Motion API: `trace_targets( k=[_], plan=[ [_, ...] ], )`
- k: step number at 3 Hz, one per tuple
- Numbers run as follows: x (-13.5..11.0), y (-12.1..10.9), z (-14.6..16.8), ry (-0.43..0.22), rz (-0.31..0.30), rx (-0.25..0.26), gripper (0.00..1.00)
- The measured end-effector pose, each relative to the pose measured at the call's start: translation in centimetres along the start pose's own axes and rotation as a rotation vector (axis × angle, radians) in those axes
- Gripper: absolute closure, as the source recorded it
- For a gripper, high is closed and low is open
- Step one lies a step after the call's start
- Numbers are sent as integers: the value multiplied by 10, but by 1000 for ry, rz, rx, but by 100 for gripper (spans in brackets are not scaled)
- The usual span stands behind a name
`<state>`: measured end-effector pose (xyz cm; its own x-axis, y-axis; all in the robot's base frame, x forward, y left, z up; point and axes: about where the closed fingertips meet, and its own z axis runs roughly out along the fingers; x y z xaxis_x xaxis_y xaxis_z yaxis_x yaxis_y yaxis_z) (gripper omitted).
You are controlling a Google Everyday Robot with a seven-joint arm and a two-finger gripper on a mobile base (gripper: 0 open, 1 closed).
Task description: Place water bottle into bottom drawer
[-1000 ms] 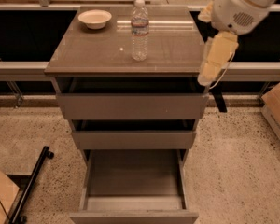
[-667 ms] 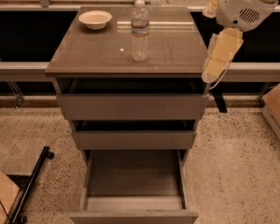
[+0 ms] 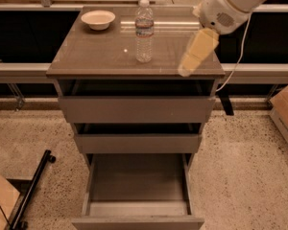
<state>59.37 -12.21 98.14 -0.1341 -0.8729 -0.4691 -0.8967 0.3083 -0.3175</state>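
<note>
The upper half of the water bottle [image 3: 144, 24], below its white cap, is the next place my gripper needs to go to and close on.
The water bottle [image 3: 144, 31] stands upright on the cabinet top [image 3: 101, 51], clear with a white cap and a pale label band. The gripper [image 3: 188, 67] hangs over the right part of the top, to the right of the bottle and apart from it, with its pale yellow fingers [image 3: 199, 49] pointing down and left. It holds nothing. The bottom drawer [image 3: 138, 188] is pulled far out at the foot of the cabinet and its grey interior is bare.
A white bowl [image 3: 98, 19] sits at the back left of the top. The two upper drawers [image 3: 137, 109] stand slightly out. A cardboard box [image 3: 284, 110] is on the floor at right, a black bar [image 3: 33, 188] and another box at lower left.
The gripper has moved left, from beyond the cabinet's right edge to over the top, closer to the bottle. The bottle has not moved.
</note>
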Motion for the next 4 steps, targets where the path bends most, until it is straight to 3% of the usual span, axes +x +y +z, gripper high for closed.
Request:
trace_targets(
  k=[2, 4],
  plan=[
    [-57, -89, 62, -213, 116, 89, 0],
    [-84, -142, 117, -351, 189, 95, 0]
  ],
)
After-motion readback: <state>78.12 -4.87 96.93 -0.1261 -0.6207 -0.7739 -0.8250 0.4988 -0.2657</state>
